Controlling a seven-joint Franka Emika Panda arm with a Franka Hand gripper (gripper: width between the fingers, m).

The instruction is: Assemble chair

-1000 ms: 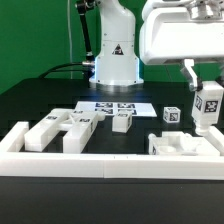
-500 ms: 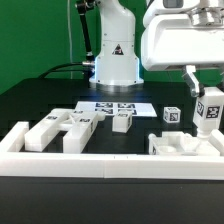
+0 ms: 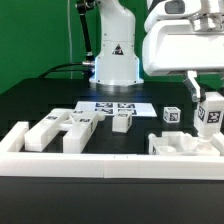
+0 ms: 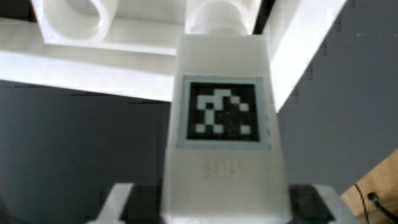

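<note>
Next, I let go of the white chair leg upright on the blocky white seat part's end [image 3: 206, 146] [image 4: 219, 17] that is farthest from the short block. The leg now hangs just above that seat part.
My gripper [image 3: 206, 97] is shut on a white chair leg [image 3: 211, 113] with a black-and-white tag, holding it upright at the exterior view's right. The leg hangs just above the blocky white seat part [image 3: 184, 146]. In the wrist view the leg [image 4: 222, 110] fills the middle, clamped between the gripper [image 4: 222, 206] and its dark fingers [image 4: 132, 206]. Beyond the leg's far end lies a white part with a round hole [image 4: 86, 28]. More loose chair parts [image 3: 55, 130] lie at the exterior view's left. A short block [image 3: 122, 121] and a small tagged cube [image 3: 172, 115] lie nearer the middle.
The marker board [image 3: 112, 106] lies flat in front of the robot base [image 3: 117, 62]. A long low white border rail [image 3: 110, 166] runs along the front and up the left side. The tabletop is black.
My gripper, with the leg in it, has shifted a little to the exterior view's right and slightly down. The loose parts have not moved.
</note>
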